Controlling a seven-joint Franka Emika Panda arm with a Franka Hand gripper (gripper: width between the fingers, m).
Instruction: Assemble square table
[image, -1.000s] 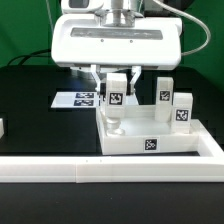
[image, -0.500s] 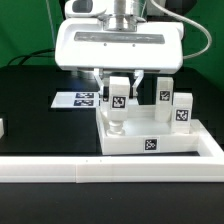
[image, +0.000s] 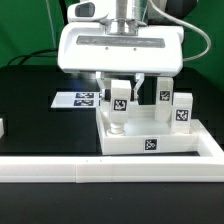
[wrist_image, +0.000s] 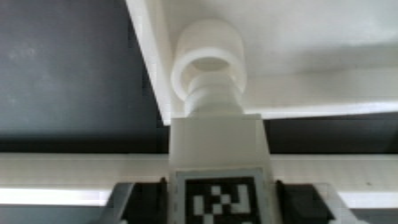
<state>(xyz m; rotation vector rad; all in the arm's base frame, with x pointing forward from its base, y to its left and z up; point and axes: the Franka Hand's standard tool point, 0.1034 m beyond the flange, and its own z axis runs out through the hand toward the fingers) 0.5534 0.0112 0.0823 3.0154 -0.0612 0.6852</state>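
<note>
My gripper needs to let go of the tagged leg in the round socket at the slab's near corner (image: 111, 132) (wrist_image: 208, 62), next to the slab's raised rim.
The square table slab (image: 150, 135) is a white slab with a raised rim and a tag on its front edge, lying against the white rail. Two tagged legs (image: 165, 97) (image: 182, 108) stand on its far right part. My gripper (image: 120, 92) is shut on a third tagged leg (image: 120, 100), held upright over the slab's near left corner socket (image: 117, 126). In the wrist view the leg (wrist_image: 221, 150) is between my fingers, its screw end pointing at the round socket (wrist_image: 210, 62), close to it; contact cannot be told.
The long white rail (image: 110, 170) runs along the front and up the right side. The marker board (image: 80, 99) lies left of the slab. Another small white block (image: 2, 127) sits at the left edge.
The gripper with the leg has come down slightly toward the corner socket. Nothing else has moved.
</note>
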